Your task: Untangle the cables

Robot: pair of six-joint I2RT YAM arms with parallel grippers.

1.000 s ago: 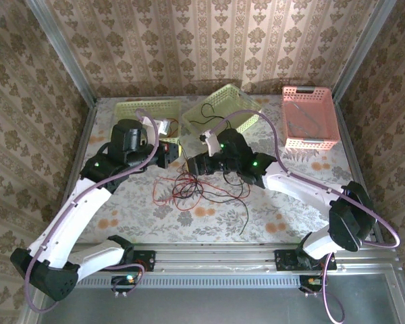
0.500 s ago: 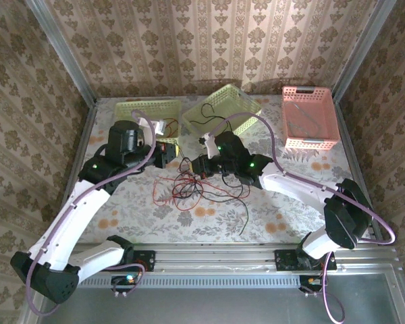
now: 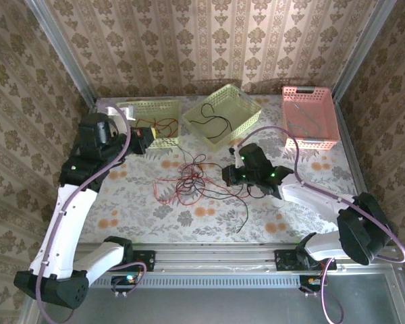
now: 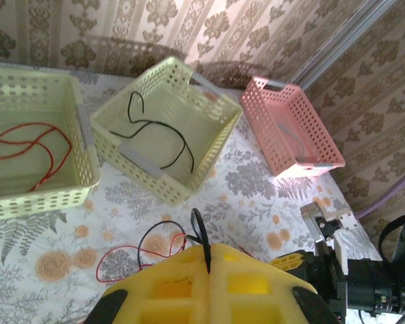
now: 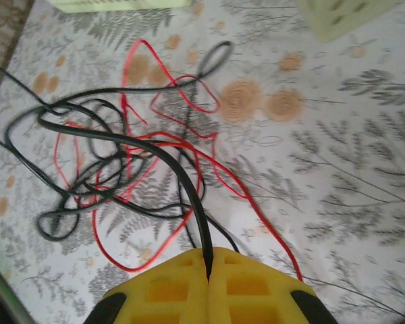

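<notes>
Next, my right gripper lets go of the thicker black cable on the flowered table [image 3: 212,169] [image 5: 282,108] just in front of the middle green basket.
The cables [image 3: 189,183] lie as a loose tangle of red and black wires on the flowered table, between my two arms. My left gripper [image 3: 148,137] hovers by the left green basket [image 3: 139,104]. In the left wrist view its yellow fingers [image 4: 162,283] are shut on a thin black cable [image 4: 200,229] that loops up ahead of them. My right gripper [image 3: 224,175] sits just right of the tangle. Its fingers [image 5: 250,290] are shut on a thicker black cable [image 5: 169,158] that runs off into the tangle [image 5: 115,169].
A red wire [image 4: 27,145] lies in the left green basket. The tilted middle green basket [image 3: 246,104] holds a black wire [image 4: 163,138]. A pink basket [image 3: 310,142] stands at the back right. A metal rail [image 3: 216,254] runs along the near edge; patterned walls close in the table.
My left arm has swung left and back toward the left green basket. My right gripper has shut on the black cable and drawn right, away from the tangle, which is now pulled wider.
</notes>
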